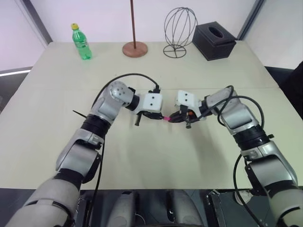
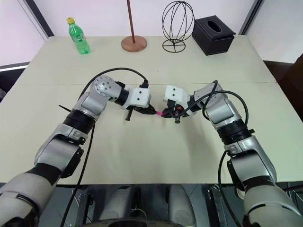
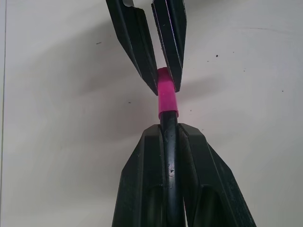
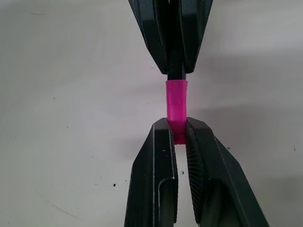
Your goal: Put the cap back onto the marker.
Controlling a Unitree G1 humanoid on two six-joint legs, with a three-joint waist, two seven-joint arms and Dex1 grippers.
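Note:
My left gripper needs to let go of the marker on the table, on this side of the seam, in line with the bottle (image 1: 92,113).
Over the middle of the table my two grippers meet tip to tip. My left gripper (image 1: 159,117) is shut on the marker (image 3: 169,146), a thin black stick running up between its fingers (image 3: 142,179). The pink cap (image 3: 167,97) sits at the marker's end, in line with it and touching it. My right gripper (image 4: 176,125) is shut on the far half of the cap (image 4: 176,106). In the right wrist view a short piece of the black marker (image 4: 176,75) shows between the cap and the left gripper's tips. Both are held a little above the tabletop.
The beige table (image 1: 142,161) holds, along its far edge, a green bottle (image 1: 81,42), a wooden stand with a round base (image 1: 135,49), a wire ornament (image 1: 179,30) and a black tissue box (image 1: 214,40). All stand well away from the grippers.

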